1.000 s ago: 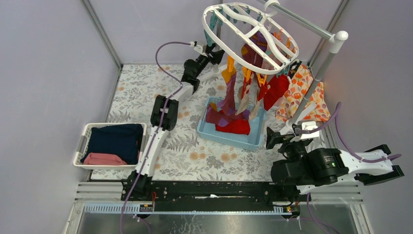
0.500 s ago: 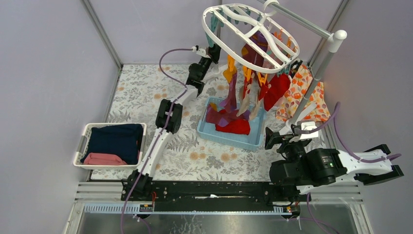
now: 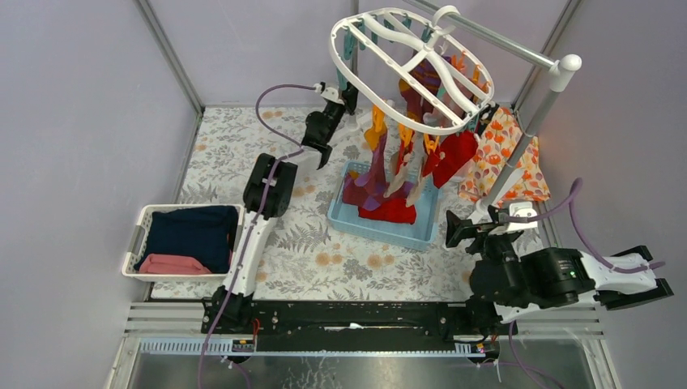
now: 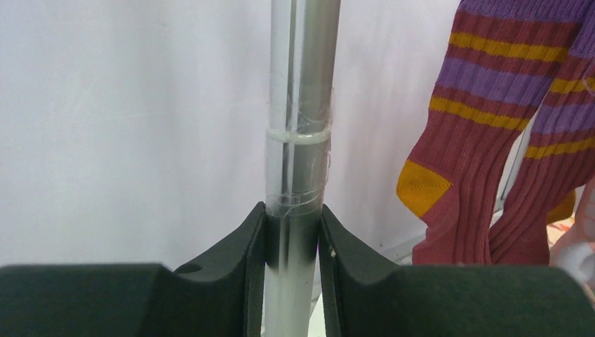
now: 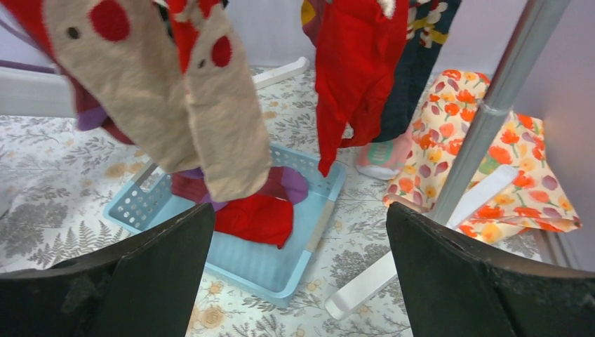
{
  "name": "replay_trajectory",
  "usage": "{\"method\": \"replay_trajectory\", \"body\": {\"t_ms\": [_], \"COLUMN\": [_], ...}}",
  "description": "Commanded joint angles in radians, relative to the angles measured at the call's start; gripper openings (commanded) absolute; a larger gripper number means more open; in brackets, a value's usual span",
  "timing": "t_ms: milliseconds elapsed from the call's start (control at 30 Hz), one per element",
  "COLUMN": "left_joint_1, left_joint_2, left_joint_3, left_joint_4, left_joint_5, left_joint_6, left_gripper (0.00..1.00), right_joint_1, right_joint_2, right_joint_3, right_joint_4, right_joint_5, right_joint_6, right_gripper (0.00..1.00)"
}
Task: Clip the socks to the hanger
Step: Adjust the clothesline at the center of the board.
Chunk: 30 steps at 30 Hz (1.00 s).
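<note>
I will use my left gripper to set the rack's grey pole down and leave it standing on the tablecloth [image 3: 282, 159], between the white basket and the light blue tray.
The white oval hanger [image 3: 366, 70] hangs from the rack's top bar with several socks [image 3: 454, 154] clipped under it. More red and maroon socks [image 3: 389, 208] lie in the light blue tray [image 3: 423, 232]. My left gripper [image 3: 348, 95] is at the hanger's far left side, shut on the rack's upright grey pole [image 4: 300, 105]; its tips [image 4: 292, 210] press the pole on both sides. A maroon, purple and yellow striped sock [image 4: 491, 140] hangs to the pole's right. My right gripper [image 3: 455, 229] stands open and holds nothing [image 5: 298, 210], facing a beige dotted sock [image 5: 175, 105] and a red sock [image 5: 358, 70].
A white basket [image 3: 134, 243] with folded navy and pink cloth sits at the left. An orange floral cloth [image 3: 502, 162] lies on the table by the rack's right pole [image 3: 528, 134], whose white foot [image 5: 421, 246] lies on the floral tablecloth in front of my right gripper.
My left gripper has moved a little sideways and closed on the grey pole. The hanger and rack bar have shifted slightly left. My right arm has slid a little right.
</note>
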Motion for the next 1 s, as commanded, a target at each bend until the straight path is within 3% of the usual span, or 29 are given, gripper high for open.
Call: {"method": "replay_trajectory", "body": {"t_ms": [0, 133, 233, 333, 367, 533, 567, 633, 700, 800, 967], "left_joint_1": [-0.002, 0.002, 0.009, 0.02, 0.023, 0.032, 0.033, 0.034, 0.033, 0.033, 0.043], "left_joint_2": [-0.202, -0.344, -0.431, -0.507, -0.53, -0.622, -0.636, -0.668, -0.708, -0.766, -0.859], "left_joint_3": [-0.22, -0.404, -0.533, -0.648, -0.68, -0.788, -0.802, -0.838, -0.872, -0.927, -1.01], "left_joint_4": [0.218, 0.249, 0.264, 0.265, 0.259, 0.198, 0.179, 0.144, 0.113, 0.054, -0.065], "left_joint_5": [-0.078, -0.138, -0.196, -0.254, -0.273, -0.376, -0.399, -0.444, -0.486, -0.554, -0.677], "left_joint_6": [0.056, 0.087, 0.088, 0.088, 0.088, 0.088, 0.088, 0.077, 0.064, 0.033, -0.053], "left_gripper": [0.0, 0.0, 0.0, 0.0, 0.0, 0.0, 0.0, 0.0, 0.0, 0.0, 0.0], "right_joint_1": [0.006, 0.006, 0.006, 0.007, 0.006, 0.007, 0.006, 0.006, 0.006, 0.007, 0.008], "right_joint_2": [-0.142, -0.168, -0.054, 0.081, 0.118, 0.072, 0.036, -0.041, -0.089, -0.099, -0.031], "right_joint_3": [-0.03, -0.015, 0.063, 0.174, 0.198, 0.251, 0.246, 0.211, 0.202, 0.208, 0.289], "right_joint_4": [0.408, 0.402, 0.15, -0.202, -0.248, -0.241, -0.198, -0.009, 0.056, 0.038, -0.154], "right_joint_5": [0.22, 0.217, 0.216, 0.218, 0.221, 0.22, 0.22, 0.22, 0.22, 0.221, 0.22], "right_joint_6": [-0.499, -0.548, -0.308, 0.038, 0.057, 0.01, -0.036, -0.284, -0.37, -0.379, -0.206], "right_gripper": [1.0, 1.0, 1.0, 1.0, 1.0, 1.0, 1.0, 1.0, 1.0, 1.0, 1.0]}}
